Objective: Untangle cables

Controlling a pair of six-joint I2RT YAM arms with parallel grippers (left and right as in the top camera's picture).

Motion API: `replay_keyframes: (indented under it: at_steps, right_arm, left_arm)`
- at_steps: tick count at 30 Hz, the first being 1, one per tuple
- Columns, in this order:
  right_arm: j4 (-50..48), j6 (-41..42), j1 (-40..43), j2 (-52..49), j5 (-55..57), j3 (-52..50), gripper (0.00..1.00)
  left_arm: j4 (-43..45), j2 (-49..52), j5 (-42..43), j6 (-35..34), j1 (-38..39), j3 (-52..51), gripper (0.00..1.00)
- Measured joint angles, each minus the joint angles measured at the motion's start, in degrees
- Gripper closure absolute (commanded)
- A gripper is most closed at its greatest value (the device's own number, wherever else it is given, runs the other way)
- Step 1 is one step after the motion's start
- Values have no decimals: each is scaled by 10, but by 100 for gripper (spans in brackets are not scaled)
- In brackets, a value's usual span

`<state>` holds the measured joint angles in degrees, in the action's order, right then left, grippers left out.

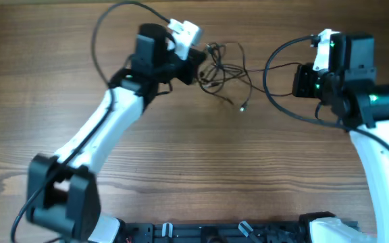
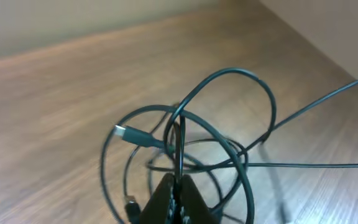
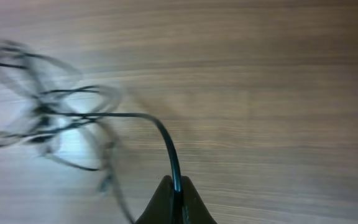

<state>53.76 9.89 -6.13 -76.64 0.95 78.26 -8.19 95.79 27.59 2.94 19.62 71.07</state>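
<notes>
Next, my right gripper lets go of the black cable on the bare wood lower down and farther to the right, stretched out from the tangle.
The cables (image 1: 225,69) are thin black wires in a loose tangle of loops at the table's back middle. My left gripper (image 1: 200,67) is at the tangle's left side, shut on one strand (image 2: 180,140) that rises straight out of the pinched fingertips (image 2: 166,193). A small plug (image 2: 127,132) hangs on a loop to the left. My right gripper (image 1: 297,74) stands to the right of the tangle, shut on another strand (image 3: 166,140) that curves back to the blurred tangle (image 3: 42,118). A loose plug end (image 1: 242,108) trails toward the front.
The wooden table (image 1: 201,169) stretches in front of the tangle. Thicker black arm cables (image 1: 275,101) loop beside the right arm and another (image 1: 103,34) above the left arm. A black rail (image 1: 215,233) runs along the front edge.
</notes>
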Motion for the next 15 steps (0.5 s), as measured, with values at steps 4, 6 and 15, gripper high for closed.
replay_keyframes:
  at_steps: [4, 6, 15]
  right_arm:
    - [-15, 22, 0, -88, 41, 0, 96]
    - [-31, 32, 0, -124, 47, 0, 96]
    - [-51, 44, 99, -221, 51, 0, 96]
  left_arm:
    - [-32, -77, -10, 11, -58, 0, 96]
    - [-51, -118, -12, 13, -95, 0, 96]
    - [-101, -187, -39, 23, -284, 0, 96]
